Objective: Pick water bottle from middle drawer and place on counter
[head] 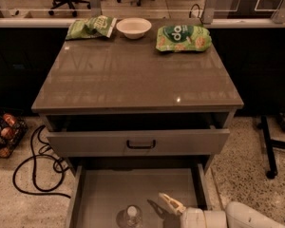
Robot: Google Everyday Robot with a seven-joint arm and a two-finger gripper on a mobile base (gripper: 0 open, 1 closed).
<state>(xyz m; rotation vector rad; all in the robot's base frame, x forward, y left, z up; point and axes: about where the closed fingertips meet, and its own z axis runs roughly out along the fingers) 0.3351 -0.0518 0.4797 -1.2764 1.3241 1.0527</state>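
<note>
Next, my gripper will go to the water bottle's upper part (131, 217), just below the white cap, and close there.
The water bottle (131, 216), clear with a white cap, stands upright on the grey floor of the open middle drawer (133, 186), near its front edge and partly cut off by the bottom of the view. My gripper (169, 204) reaches into the drawer from the lower right, a short way to the right of the bottle and apart from it. It holds nothing that I can see. The glossy grey-brown counter (137, 75) tops the cabinet above.
The top drawer (140, 144), with a black handle, is slightly open above the middle drawer. At the counter's back stand a white bowl (134, 26) and two green snack bags (90, 26) (183, 37). A black cable (33, 170) and a basket (2, 134) lie at left, a stand leg (268, 148) at right.
</note>
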